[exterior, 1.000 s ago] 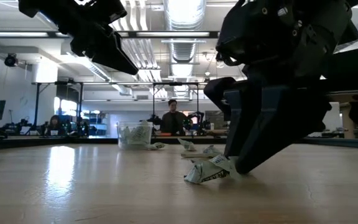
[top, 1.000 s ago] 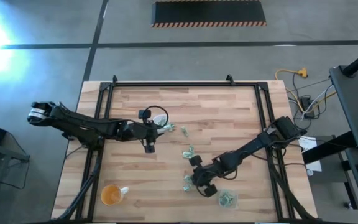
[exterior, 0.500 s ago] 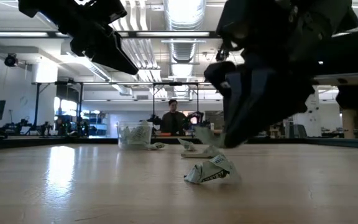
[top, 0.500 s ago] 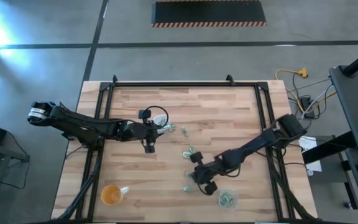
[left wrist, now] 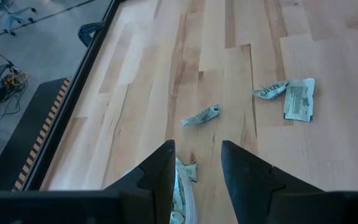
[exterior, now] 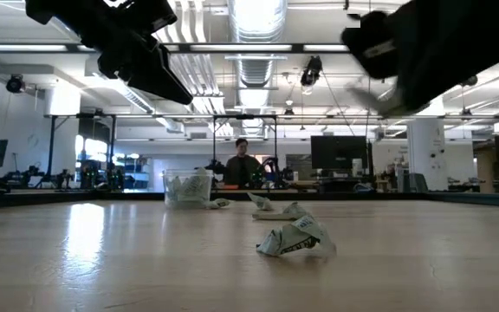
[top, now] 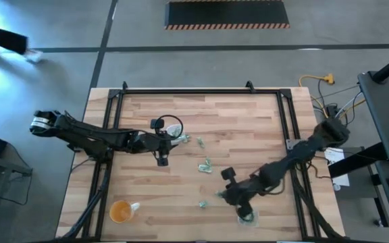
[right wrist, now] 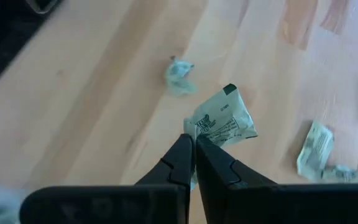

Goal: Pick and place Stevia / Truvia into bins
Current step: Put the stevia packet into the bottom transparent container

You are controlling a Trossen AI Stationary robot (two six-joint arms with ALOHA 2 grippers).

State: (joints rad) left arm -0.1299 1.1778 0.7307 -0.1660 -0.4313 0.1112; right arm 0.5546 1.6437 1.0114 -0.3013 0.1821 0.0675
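Next, my right gripper lets go of the Stevia packet inside the clear bin (top: 246,215) (right wrist: 2,210) near the table's front edge, on top of the packets there.
Pale green and white Stevia packets lie scattered on the wooden table: two (top: 205,165) mid-table, one (top: 202,203) nearer the front edge, and two (top: 199,142) beside the far clear bin (top: 173,127). My left gripper (left wrist: 197,146) hovers open above that bin, which holds packets (left wrist: 180,190). My right gripper (right wrist: 194,144) is shut on one packet (right wrist: 224,121), raised above the table near the second bin (top: 247,215) at the front right. In the low view a crumpled packet (exterior: 293,237) lies flat on the wood. My right gripper pinches the packet by its lower edge (right wrist: 199,132) between its two fingertips. The fingers slant downward from the table's right side. The packet juts out past the tips, crumpled, lifted clear of the table.
An orange-tinted round cup (top: 120,211) stands at the front left. The black frame rails (top: 289,115) run along the table's sides and far edge. Bare wood lies across the far right of the table. People show in the room beyond.
My right gripper has shut on a packet at the front middle of the table. It has then risen and swung toward the table's right edge and the front-right bin, carrying the packet clear. Another crumpled packet has stayed on the wood where it was.
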